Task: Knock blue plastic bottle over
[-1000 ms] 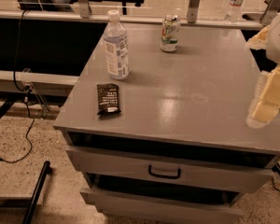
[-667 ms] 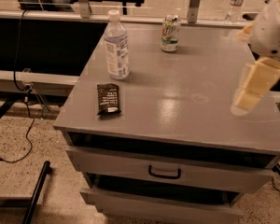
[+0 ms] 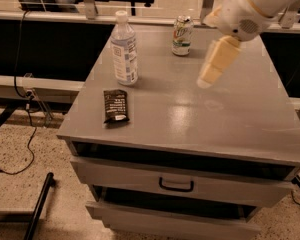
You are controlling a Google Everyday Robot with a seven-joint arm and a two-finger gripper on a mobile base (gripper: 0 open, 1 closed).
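Note:
The blue plastic bottle's upper part (image 3: 124,35) is just below the white cap. My gripper goes there next and closes.
The blue plastic bottle (image 3: 124,50) stands upright on the left rear part of the grey cabinet top (image 3: 230,119). It is clear and bluish, with a white cap and a white label with blue print. My gripper (image 3: 208,76) hangs from the white arm at the upper right. It hovers above the cabinet top, to the right of the bottle and apart from it, just in front of and to the right of the green-and-white soda can (image 3: 182,35).
A dark snack packet (image 3: 115,105) lies flat near the front left, in front of the bottle. The cabinet has a drawer with a black handle (image 3: 176,185). A rail and black panels run behind. Cables lie on the speckled floor at left.
My gripper and arm have moved from the right edge of the cabinet leftward and farther back, toward the can and bottle. The bottle, can and packet have not moved.

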